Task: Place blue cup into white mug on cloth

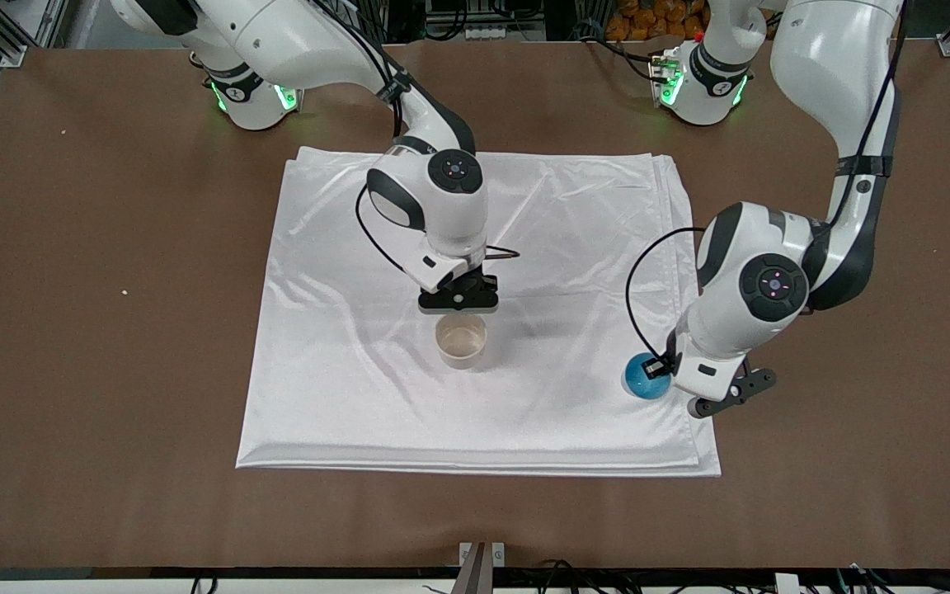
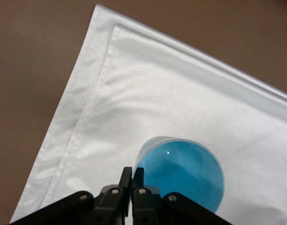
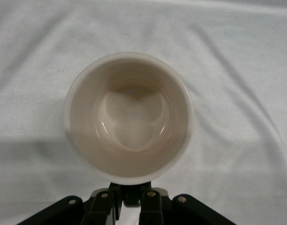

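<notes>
My right gripper has the white mug, upright near the cloth's middle now. It will let go of it on the middle of the cloth (image 1: 473, 365) (image 3: 123, 108), a little closer to the blue cup.
The white mug (image 1: 460, 340) is held upright just above the middle of the cloth (image 1: 343, 396), and its beige inside is empty in the right wrist view (image 3: 129, 117). My right gripper (image 1: 459, 307) is above the cloth at the mug's farther side, shut on its small dark handle (image 3: 132, 193). The blue cup (image 1: 645, 379) is held above the cloth near the corner toward the left arm's end, nearer the front camera than the mug. My left gripper (image 2: 132, 171) is shut on the cup's rim (image 2: 180, 173), one finger inside and one outside.
The cloth lies on a brown table (image 1: 112, 247), with bare table all round it. A metal bracket (image 1: 482, 561) sits at the table's near edge. The cloth's folded corner (image 2: 94, 14) shows close to the cup.
</notes>
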`<action>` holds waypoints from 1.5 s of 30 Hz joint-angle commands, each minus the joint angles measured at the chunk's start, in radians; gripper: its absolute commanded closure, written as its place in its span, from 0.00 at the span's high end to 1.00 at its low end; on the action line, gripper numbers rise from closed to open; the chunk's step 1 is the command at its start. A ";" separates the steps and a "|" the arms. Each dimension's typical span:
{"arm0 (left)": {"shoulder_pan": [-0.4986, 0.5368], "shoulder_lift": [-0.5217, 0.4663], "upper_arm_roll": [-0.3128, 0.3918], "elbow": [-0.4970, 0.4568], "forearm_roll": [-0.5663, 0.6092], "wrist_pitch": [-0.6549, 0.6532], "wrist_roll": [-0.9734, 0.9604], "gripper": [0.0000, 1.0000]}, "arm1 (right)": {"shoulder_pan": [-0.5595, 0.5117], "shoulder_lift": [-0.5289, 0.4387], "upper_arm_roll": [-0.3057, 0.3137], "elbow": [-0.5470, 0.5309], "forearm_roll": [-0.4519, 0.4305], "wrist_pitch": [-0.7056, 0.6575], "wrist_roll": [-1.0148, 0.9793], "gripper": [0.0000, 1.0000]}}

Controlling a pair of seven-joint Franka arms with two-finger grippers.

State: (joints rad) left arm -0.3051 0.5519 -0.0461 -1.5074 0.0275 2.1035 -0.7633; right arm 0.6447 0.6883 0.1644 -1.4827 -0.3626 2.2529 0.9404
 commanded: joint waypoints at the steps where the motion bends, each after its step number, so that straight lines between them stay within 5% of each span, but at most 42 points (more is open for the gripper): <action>1: -0.049 -0.015 0.011 -0.005 -0.011 -0.022 -0.051 0.00 | 0.015 0.074 0.010 0.087 -0.081 -0.012 0.020 0.00; 20: -0.141 -0.017 0.011 0.052 -0.020 -0.085 -0.182 0.00 | 0.004 0.126 0.015 0.121 -0.084 0.044 0.014 0.02; 21: -0.144 -0.017 0.011 0.053 -0.020 -0.085 -0.186 0.00 | 0.003 0.126 0.015 0.121 -0.084 0.044 0.014 0.10; 22: -0.147 -0.017 0.011 0.053 -0.020 -0.085 -0.192 0.00 | 0.001 0.126 0.015 0.119 -0.084 0.044 0.014 0.27; 23: -0.149 -0.017 0.011 0.053 -0.020 -0.086 -0.198 0.00 | 0.000 0.126 0.015 0.119 -0.085 0.044 0.014 0.56; 25: -0.151 -0.017 0.011 0.053 -0.020 -0.086 -0.208 0.00 | -0.005 0.125 0.015 0.119 -0.090 0.044 0.014 0.94; 26: -0.155 -0.017 0.011 0.053 -0.020 -0.086 -0.212 0.00 | -0.008 0.123 0.015 0.119 -0.093 0.042 0.014 1.00; 33: -0.172 -0.017 0.011 0.055 -0.020 -0.086 -0.223 0.00 | -0.017 0.096 0.029 0.119 -0.088 0.036 0.009 1.00; 45: -0.218 -0.010 0.011 0.079 -0.020 -0.086 -0.281 0.00 | -0.131 -0.059 0.144 0.099 -0.058 -0.119 0.009 1.00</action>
State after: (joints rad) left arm -0.4837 0.5483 -0.0466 -1.4537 0.0274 2.0376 -0.9941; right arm 0.5848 0.7296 0.2466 -1.3514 -0.4266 2.2047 0.9403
